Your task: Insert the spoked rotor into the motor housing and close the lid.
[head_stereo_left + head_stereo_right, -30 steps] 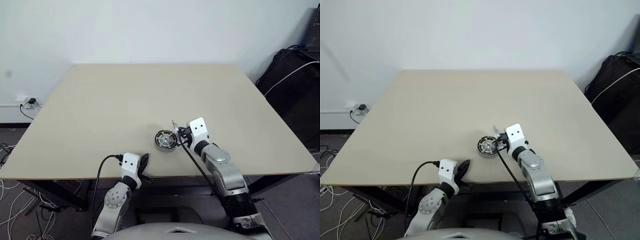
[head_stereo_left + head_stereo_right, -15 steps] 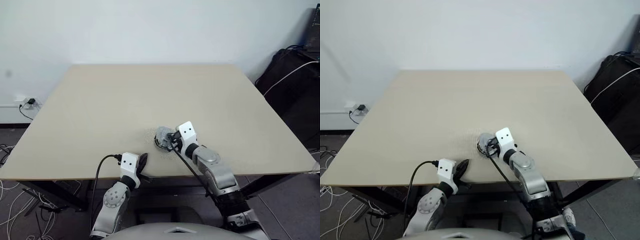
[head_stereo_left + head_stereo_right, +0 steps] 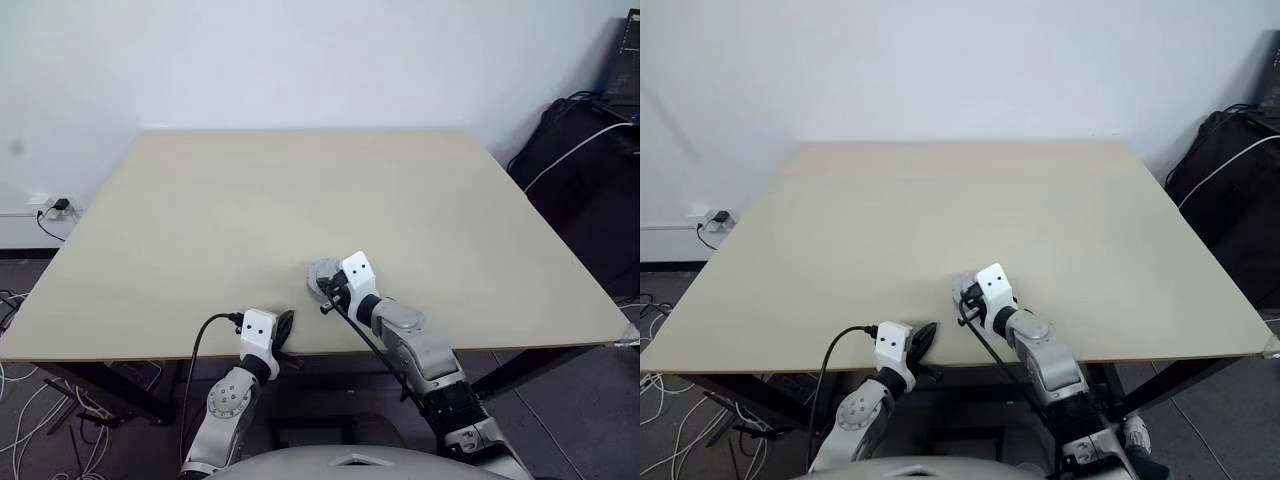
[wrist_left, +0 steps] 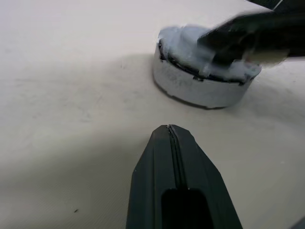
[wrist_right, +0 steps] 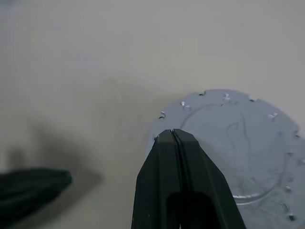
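Observation:
Next, my right gripper opens and takes the lid by its raised middle [image 5: 234,149], as its shut fingers are over one side of the lid's rim.
The motor housing [image 4: 190,88], a silver round cup, stands on the table near its front edge. The grey lid [image 5: 238,143], with small holes near its rim, lies on top of the housing and is also visible from above [image 3: 320,272]. The spoked rotor is hidden under the lid. My right gripper [image 5: 172,133] is shut and empty, its tips over the lid's rim; I cannot tell if they touch it. My left gripper [image 4: 169,128] is shut and empty, low over the table a short way in front of the housing, at the front edge [image 3: 286,322].
The beige table [image 3: 300,190] is bare apart from the motor. A black cable [image 3: 200,345] hangs from my left wrist below the front edge. Dark bags [image 3: 590,170] and a white cable sit beyond the table's right side.
My right gripper has swung left over the motor. The spoked top seen a second ago is now covered by the grey lid. My left arm has stayed put.

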Controlling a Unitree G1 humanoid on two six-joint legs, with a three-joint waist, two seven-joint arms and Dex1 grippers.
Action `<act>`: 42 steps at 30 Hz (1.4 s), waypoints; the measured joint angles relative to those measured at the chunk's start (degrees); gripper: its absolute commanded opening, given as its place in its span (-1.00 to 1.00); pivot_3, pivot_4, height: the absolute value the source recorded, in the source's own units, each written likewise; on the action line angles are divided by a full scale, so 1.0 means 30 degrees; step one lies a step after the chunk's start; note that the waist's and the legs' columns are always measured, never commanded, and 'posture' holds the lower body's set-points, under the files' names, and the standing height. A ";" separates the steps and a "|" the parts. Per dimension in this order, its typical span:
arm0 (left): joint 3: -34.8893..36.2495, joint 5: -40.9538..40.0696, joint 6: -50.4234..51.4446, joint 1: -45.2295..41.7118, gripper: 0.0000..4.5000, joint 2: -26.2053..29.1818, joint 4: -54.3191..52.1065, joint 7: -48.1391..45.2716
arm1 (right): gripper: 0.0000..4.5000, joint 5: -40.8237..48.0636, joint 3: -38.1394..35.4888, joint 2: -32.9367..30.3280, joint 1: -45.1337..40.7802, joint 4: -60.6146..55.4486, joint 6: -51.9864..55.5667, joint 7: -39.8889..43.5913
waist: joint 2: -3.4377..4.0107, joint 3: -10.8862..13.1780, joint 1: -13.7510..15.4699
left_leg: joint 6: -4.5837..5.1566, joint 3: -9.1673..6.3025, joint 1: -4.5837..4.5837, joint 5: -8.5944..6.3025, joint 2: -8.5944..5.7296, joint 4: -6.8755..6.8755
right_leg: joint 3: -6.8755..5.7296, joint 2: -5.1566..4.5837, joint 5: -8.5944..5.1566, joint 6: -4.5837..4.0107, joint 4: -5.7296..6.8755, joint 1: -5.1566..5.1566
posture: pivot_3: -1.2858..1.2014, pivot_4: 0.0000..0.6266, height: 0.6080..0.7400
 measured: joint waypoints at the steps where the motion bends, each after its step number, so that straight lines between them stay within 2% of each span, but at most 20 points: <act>1: -0.0011 0.0000 0.0006 0.0000 -1.00 -0.0015 0.0000 -0.0001 | -0.99 -0.0090 0.0004 -0.0288 -0.0044 -0.0187 -0.0467 0.0084 | -0.0002 -0.0001 0.0000 | 0.0000 -0.0001 -0.0004 0.0000 -0.0003 0.0000 | 0.0001 0.0000 0.0001 0.0000 -0.0006 -0.0001 | 0.03 -1.00 1.00; 5: -0.0019 0.0002 0.0073 0.0002 -1.00 -0.0082 -0.0015 0.0003 | -0.99 -0.0159 -0.0020 -0.1876 -0.0502 -0.0215 -0.2145 0.1767 | -0.0004 0.0002 -0.0005 | 0.0006 0.0004 -0.0006 -0.0004 -0.0012 0.0000 | 0.0005 -0.0004 0.0003 -0.0002 -0.0021 0.0002 | 0.03 -1.00 1.00; 6: -0.0034 0.0005 0.0094 0.0002 -1.00 -0.0115 -0.0034 0.0006 | -0.82 0.0030 -0.0005 -0.2304 -0.0623 -0.0138 -0.2469 0.2521 | -0.0005 0.0002 -0.0004 | 0.0006 0.0002 -0.0005 -0.0004 -0.0011 0.0000 | 0.0002 -0.0003 0.0003 -0.0002 -0.0021 0.0004 | 0.03 -1.00 1.00; 8: -0.0087 0.0006 0.0130 0.0014 -1.00 -0.0160 -0.0141 0.0015 | -0.62 0.0139 0.0040 -0.3045 -0.0822 0.0051 -0.2867 0.3779 | -0.0007 0.0002 0.0003 | 0.0006 -0.0002 -0.0004 -0.0003 -0.0010 0.0000 | 0.0000 -0.0001 0.0003 -0.0003 -0.0018 0.0006 | 0.03 -1.00 1.00; 12: -0.0204 0.0005 0.0302 0.0093 -1.00 -0.0176 -0.0548 0.0099 | 0.00 -0.0015 0.0495 -0.3978 -0.1158 0.0831 -0.3706 0.5462 | -0.0009 0.0002 0.0002 | 0.0006 0.0003 0.0008 -0.0003 -0.0009 0.0000 | 0.0001 0.0000 0.0001 -0.0002 -0.0014 0.0017 | 0.03 -1.00 1.00; 19: -0.0206 0.0006 0.0667 0.0239 -1.00 -0.0162 -0.0940 0.0149 | 0.99 -0.0033 0.0627 -0.4098 -0.1695 0.1819 -0.3830 0.6318 | -0.0008 0.0003 0.0035 | 0.0006 0.0008 0.0007 -0.0003 -0.0011 0.0000 | 0.0004 0.0000 0.0026 -0.0040 -0.0014 0.0013 | 0.03 -1.00 1.00; 26: -0.0207 0.0006 0.0875 0.0238 -1.00 -0.0144 -0.1106 0.0143 | 0.99 -0.0061 0.0574 -0.3792 -0.2203 0.3116 -0.4008 0.6079 | -0.0008 0.0002 0.0047 | 0.0005 0.0012 0.0006 -0.0003 -0.0011 0.0000 | 0.0006 -0.0001 0.0030 -0.0045 -0.0014 0.0014 | 0.03 -1.00 1.00; 36: -0.0206 0.0007 0.0852 0.0211 -1.00 -0.0169 -0.1104 0.0139 | 0.99 -0.0737 0.0385 -0.3207 -0.3441 0.5286 -0.2856 0.4362 | -0.0005 0.0001 0.0027 | 0.0005 0.0015 0.0005 -0.0003 -0.0011 -0.0001 | 0.0010 0.0000 0.0050 -0.0078 -0.0013 0.0013 | 0.03 -1.00 1.00; 42: -0.0198 0.0009 0.0829 0.0211 -1.00 -0.0179 -0.1100 0.0149 | 0.99 -0.0732 0.0401 -0.3107 -0.3610 0.5452 -0.2525 0.4750 | -0.0003 0.0001 0.0022 | 0.0006 0.0012 0.0006 -0.0003 -0.0011 -0.0001 | 0.0010 0.0000 0.0048 -0.0073 -0.0013 0.0011 | 0.03 -1.00 1.00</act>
